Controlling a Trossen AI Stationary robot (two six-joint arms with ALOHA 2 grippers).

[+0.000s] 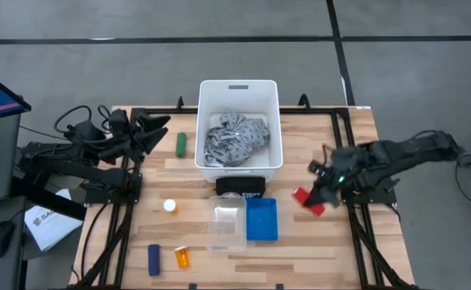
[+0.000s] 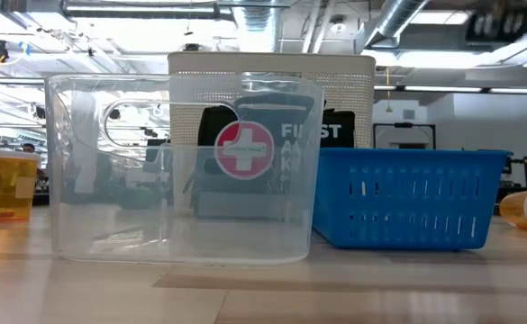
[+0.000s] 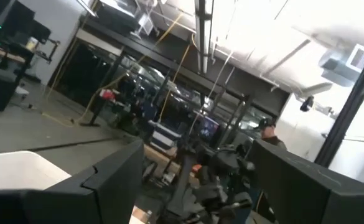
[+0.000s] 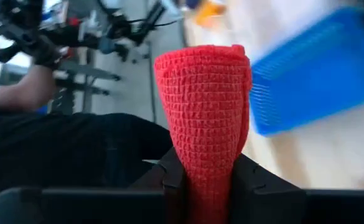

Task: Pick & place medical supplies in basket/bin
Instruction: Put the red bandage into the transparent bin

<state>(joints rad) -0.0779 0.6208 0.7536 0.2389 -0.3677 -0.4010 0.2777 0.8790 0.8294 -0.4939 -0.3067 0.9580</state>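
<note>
The robot's right gripper will release the red cylinder in the clear plastic box's end [image 1: 225,213] by the first aid kit. The cylinder is now held over the table.
The white tub [image 1: 239,133] stands at the far middle of the table with the grey patterned cloth [image 1: 233,138] lying in it. A green cylinder [image 1: 181,144] lies left of the tub. An upright orange pill bottle with a white cap [image 1: 169,205], a blue cylinder [image 1: 153,259] and another orange pill bottle [image 1: 182,257] sit toward the near left. My right gripper [image 1: 314,197] is over the table's right part, shut on a red cylinder [image 1: 306,200]. My left gripper [image 1: 156,126] waits open at the far left, left of the tub. My right gripper pinches the red cylinder between its two fingers [image 4: 169,177] at one end [image 4: 203,168]. The rest of the roll [image 4: 203,93] sticks out past the fingertips toward the blue basket. In the high view the fingers slant from the table's right toward its left.
A clear plastic box [image 1: 227,221] and a small blue basket [image 1: 261,219] stand side by side near the table's middle, with a first aid kit [image 1: 240,188] between them and the tub. In the low view another orange bottle [image 2: 524,209] lies at the right.
</note>
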